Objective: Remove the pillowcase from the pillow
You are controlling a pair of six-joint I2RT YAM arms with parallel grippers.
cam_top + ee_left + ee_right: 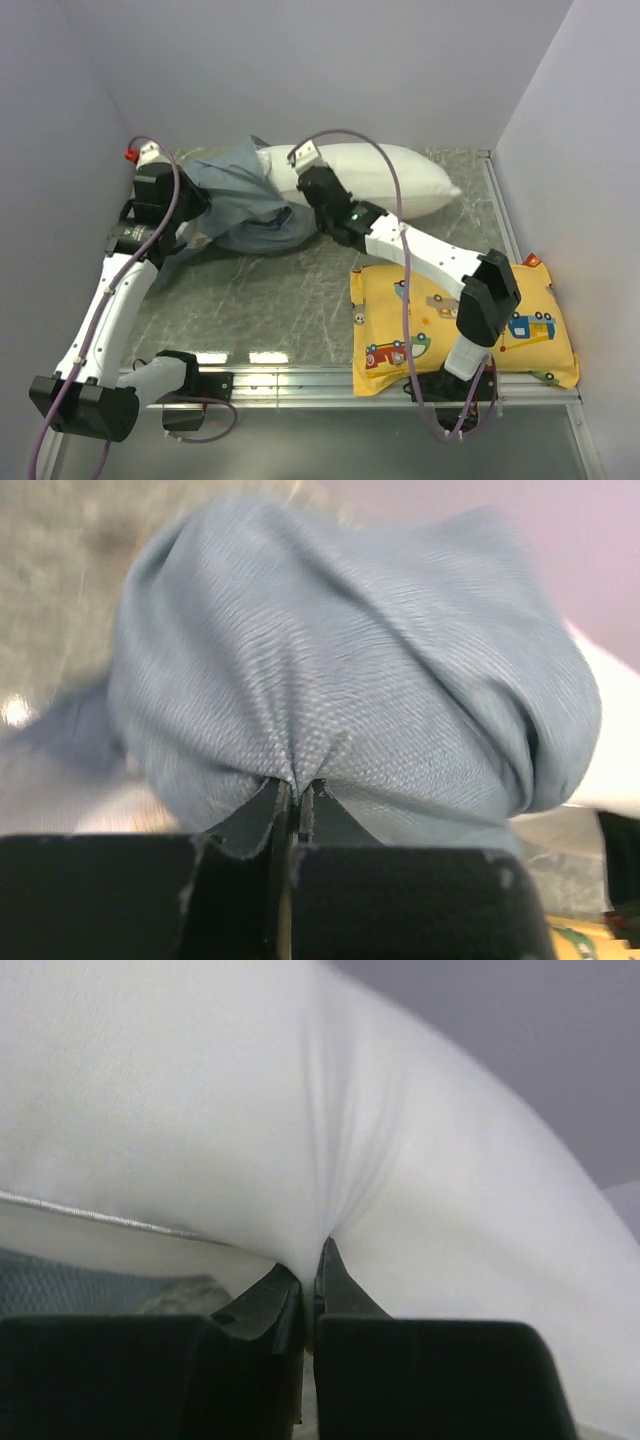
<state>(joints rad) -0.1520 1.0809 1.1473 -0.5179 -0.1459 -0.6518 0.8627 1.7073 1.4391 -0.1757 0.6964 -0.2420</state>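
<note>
Next, I take the pillow with my right gripper closer to the end (278, 168) that the blue-grey pillowcase still wraps, and pull while my left gripper holds the pillowcase, as that end of the white pillow is still covered.
The white pillow (385, 180) lies across the back of the table. Its left end is still inside the bunched blue-grey pillowcase (243, 195). My left gripper (190, 215) is at the case's left side, shut on a pinch of its fabric (330, 670); the cloth gathers into the closed jaws (297, 785). My right gripper (312, 190) is at the pillow's front edge beside the case opening. It is shut on a fold of the white pillow (330, 1110), whose cloth puckers into the jaws (310, 1260).
A yellow pillow printed with cartoon vehicles (455, 325) lies at the front right, under my right arm. Grey walls enclose the table on the left, back and right. A metal rail (330, 380) runs along the near edge.
</note>
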